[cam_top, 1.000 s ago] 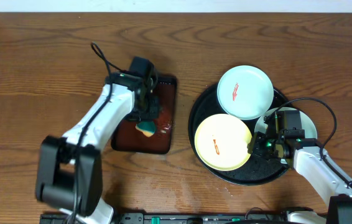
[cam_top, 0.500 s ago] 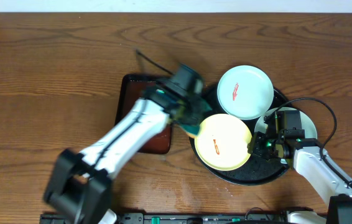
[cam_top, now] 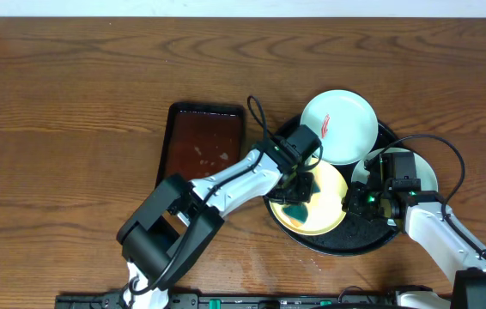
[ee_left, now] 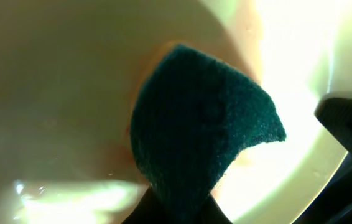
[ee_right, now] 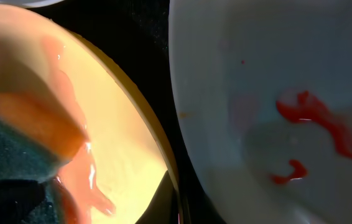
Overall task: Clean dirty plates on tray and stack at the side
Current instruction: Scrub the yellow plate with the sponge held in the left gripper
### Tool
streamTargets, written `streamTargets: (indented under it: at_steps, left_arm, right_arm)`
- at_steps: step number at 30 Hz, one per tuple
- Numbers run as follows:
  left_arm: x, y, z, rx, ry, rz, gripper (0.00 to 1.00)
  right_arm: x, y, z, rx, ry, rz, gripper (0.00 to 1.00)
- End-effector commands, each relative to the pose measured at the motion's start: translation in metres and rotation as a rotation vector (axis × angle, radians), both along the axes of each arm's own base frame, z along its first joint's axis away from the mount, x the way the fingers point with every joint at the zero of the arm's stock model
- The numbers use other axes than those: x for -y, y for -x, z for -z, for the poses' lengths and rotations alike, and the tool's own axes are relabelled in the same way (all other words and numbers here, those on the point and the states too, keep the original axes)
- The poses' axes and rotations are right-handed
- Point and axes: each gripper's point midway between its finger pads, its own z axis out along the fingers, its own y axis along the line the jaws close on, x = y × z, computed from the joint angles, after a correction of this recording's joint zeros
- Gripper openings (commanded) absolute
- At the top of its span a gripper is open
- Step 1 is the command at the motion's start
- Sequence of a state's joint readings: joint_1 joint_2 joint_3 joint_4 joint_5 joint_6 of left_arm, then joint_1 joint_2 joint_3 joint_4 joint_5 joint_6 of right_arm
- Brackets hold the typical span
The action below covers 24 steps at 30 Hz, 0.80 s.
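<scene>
Next, the left gripper releases the teal sponge near the middle of the small dark red-brown tray (cam_top: 197,167).
The black tray (cam_top: 372,242) holds three plates. My left gripper (cam_top: 300,190) is shut on the teal sponge (cam_top: 295,206) and presses it onto the pale yellow plate (cam_top: 331,199). In the left wrist view the sponge (ee_left: 201,118) lies on the wet yellow plate (ee_left: 58,81), with an orange smear round it. My right gripper (cam_top: 356,199) is shut on that plate's right rim (ee_right: 163,162). A white plate (cam_top: 339,127) with a red squiggle sits at the back. Another white plate (ee_right: 269,93) with red smears lies partly under my right arm.
A small dark red-brown tray (cam_top: 202,154) with wet drops lies left of the black tray. Bare wood tabletop (cam_top: 71,103) spreads to the left and back. My left arm crosses from the front left to the black tray.
My left arm has carried the sponge from the red-brown tray right onto the yellow plate. The plate's red squiggle is now smeared and covered. My right arm has not moved.
</scene>
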<state>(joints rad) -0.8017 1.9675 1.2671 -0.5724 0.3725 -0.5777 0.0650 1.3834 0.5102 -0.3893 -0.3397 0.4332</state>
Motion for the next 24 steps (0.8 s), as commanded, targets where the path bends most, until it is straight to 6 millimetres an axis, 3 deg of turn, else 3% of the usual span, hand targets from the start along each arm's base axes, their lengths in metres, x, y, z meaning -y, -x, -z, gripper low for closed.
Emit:
streamTargets:
  at_steps: [1,4,8,10,17,20,24]
  left_arm:
    - [-0.038,-0.032,0.005,0.104,-0.184,-0.099,0.07]
    - [-0.070,-0.056,0.001,0.225,-0.347,-0.135,0.07]
    - [-0.069,-0.061,0.000,0.253,-0.344,-0.107,0.07]
    - [-0.055,-0.059,0.000,0.238,-0.284,-0.098,0.08]
    - [0.033,-0.017,0.011,0.039,0.079,0.031,0.08]
    - [0.046,-0.002,0.023,-0.032,0.124,0.057,0.08]
    - [0.058,-0.001,0.012,-0.050,0.198,0.084,0.08]
  right_arm:
    - [0.016,-0.002,0.008,-0.009,0.092,0.041,0.01]
    - [0.016,-0.002,0.008,-0.008,0.092,0.041,0.01]
    - [0.016,-0.002,0.008,-0.008,0.092,0.041,0.01]
    - [0.016,-0.002,0.008,-0.008,0.092,0.041,0.01]
    - [0.016,-0.002,0.008,-0.006,0.092,0.042,0.01]
    - [0.016,-0.002,0.008,-0.006,0.091,0.042,0.01]
    - [0.016,-0.003,0.007,-0.005,0.091,0.042,0.01]
